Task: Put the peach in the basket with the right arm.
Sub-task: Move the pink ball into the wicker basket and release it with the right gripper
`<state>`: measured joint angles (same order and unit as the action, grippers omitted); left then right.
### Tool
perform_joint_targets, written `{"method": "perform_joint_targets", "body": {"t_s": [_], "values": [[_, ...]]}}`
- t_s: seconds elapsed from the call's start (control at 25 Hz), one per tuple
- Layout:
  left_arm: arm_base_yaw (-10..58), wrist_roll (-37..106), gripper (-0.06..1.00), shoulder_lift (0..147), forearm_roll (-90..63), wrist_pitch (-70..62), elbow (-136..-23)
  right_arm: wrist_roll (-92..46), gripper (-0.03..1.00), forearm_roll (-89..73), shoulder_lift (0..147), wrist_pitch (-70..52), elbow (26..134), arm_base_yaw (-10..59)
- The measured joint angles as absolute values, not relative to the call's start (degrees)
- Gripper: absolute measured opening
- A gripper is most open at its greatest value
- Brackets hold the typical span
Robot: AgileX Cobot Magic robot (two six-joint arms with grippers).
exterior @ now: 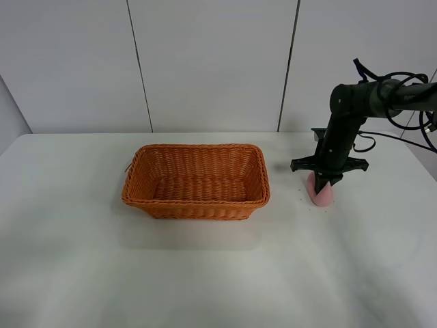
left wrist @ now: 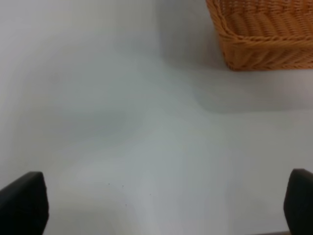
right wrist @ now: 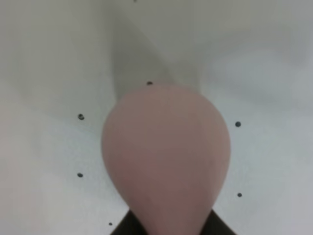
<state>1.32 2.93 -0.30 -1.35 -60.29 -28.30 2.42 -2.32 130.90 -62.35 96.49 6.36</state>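
Note:
The robot's right gripper will release the peach, now at table level beside the basket, a little above the bottom of the wicker basket, and it will drop near the basket's front side (exterior: 192,190).
The pale-pink peach (exterior: 322,191) is at table level to the right of the orange-brown wicker basket (exterior: 196,180), which holds nothing. The black right arm (exterior: 348,116) reaches straight down onto it. My right gripper (exterior: 323,183) is shut on the peach (right wrist: 166,156), which takes up the lower middle of the right wrist view, with table around it; dark fingers (right wrist: 215,226) show only behind its near end. My left gripper (left wrist: 166,205) is open over bare table, with a corner of the basket (left wrist: 264,39) far ahead of it. In the high view the left arm is out of sight.
The white table (exterior: 205,273) extends wide in front of the basket. A white panelled wall (exterior: 212,61) stands behind it. Loose black cables (exterior: 410,130) hang at the right edge. Small dark specks (right wrist: 80,116) dot the table around the peach.

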Motion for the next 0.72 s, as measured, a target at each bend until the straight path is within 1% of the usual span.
{"method": "perform_joint_targets", "body": {"t_s": [0.2,0.36,0.52,0.72], "values": [[1.32,2.93,0.99,-0.30,-1.35,-60.29,-28.30,2.42,0.00,-1.92,130.14,-65.68,100.78,6.36],[1.32,2.93,0.99,-0.30,-1.35,-60.29,-28.30,2.42,0.00,-0.96,126.64,-68.67,106.75,6.36],[1.32,2.93,0.99,-0.30,-1.35,-60.29,-28.30,2.42,0.00,0.00,122.95,-69.18,112.40,6.36],[1.32,2.93,0.99,-0.30,-1.35,-60.29,-28.30,2.42,0.00,0.64,119.95,-69.44,114.42,6.36]]}}
